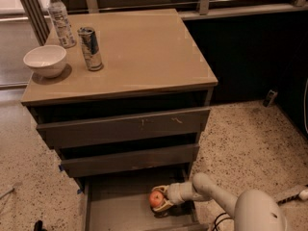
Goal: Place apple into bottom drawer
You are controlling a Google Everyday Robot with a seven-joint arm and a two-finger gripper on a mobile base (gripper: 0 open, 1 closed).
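Observation:
Next, my gripper lets go of the apple on the bottom drawer's inside (154, 201), a little toward my arm from the middle.
The apple (156, 198) is small, round and red-orange. It sits low inside the open bottom drawer (115, 208), near its right side. The drawer is a dark grey shallow box, pulled out below two other drawers. My gripper (160, 199) reaches into the drawer from the right on a white arm, and its pale fingers are closed around the apple. I cannot tell whether the apple touches the drawer floor.
The tan cabinet top (144, 52) carries a white bowl (45, 60), a drink can (90, 48) and a water bottle (60, 19) at the left. The scratched top drawer (125, 126) and the middle drawer (130, 159) are closed. Speckled floor lies around.

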